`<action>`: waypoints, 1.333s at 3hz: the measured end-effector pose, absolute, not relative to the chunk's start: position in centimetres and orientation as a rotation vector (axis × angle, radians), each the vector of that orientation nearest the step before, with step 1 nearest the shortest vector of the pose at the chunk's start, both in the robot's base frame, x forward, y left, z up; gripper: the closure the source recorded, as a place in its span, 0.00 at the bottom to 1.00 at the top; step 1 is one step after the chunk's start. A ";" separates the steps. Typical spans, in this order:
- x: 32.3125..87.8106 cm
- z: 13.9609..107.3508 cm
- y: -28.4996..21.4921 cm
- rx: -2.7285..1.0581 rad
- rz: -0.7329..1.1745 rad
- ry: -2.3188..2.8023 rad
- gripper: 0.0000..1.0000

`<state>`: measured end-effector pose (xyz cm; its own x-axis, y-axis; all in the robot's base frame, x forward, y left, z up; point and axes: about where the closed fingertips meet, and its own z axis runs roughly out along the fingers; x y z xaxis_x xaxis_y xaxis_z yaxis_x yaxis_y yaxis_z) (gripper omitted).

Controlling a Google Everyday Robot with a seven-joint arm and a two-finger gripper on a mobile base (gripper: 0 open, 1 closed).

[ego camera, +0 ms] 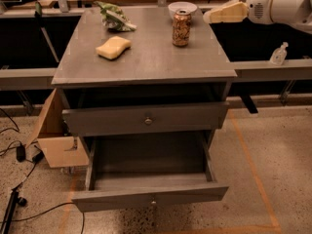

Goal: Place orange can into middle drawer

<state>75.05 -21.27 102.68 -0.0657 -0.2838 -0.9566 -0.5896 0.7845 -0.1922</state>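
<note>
Next, my gripper needs to go to the orange can in front of the white bowl and close around the can's middle (pixel 181 29).
The orange can (pixel 181 28) stands upright at the back right of the grey cabinet's top (pixel 146 65), just in front of a white bowl (pixel 182 7). The middle drawer (pixel 151 197) is pulled out, and its inside looks empty; it is the lower of the two knobbed fronts. The drawer front above it (pixel 146 119) is partly pulled out. My gripper (pixel 214 16) hangs at the upper right, tip pointing left, at about the height of the can's top. It is a short way right of the can, apart from it and holding nothing.
A yellow sponge (pixel 113 47) and a green crumpled bag (pixel 115 16) lie on the left of the cabinet top. A cardboard box (pixel 54 138) leans at the cabinet's left. Cables (pixel 14 150) lie on the floor. A small clear bottle (pixel 279 54) stands on the right ledge.
</note>
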 end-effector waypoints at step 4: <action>91.3 90.7 -15.4 -0.485 0.334 1.735 0.00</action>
<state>91.28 -15.37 90.75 -0.1706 -0.1398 -0.9754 -0.4915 0.8700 -0.0387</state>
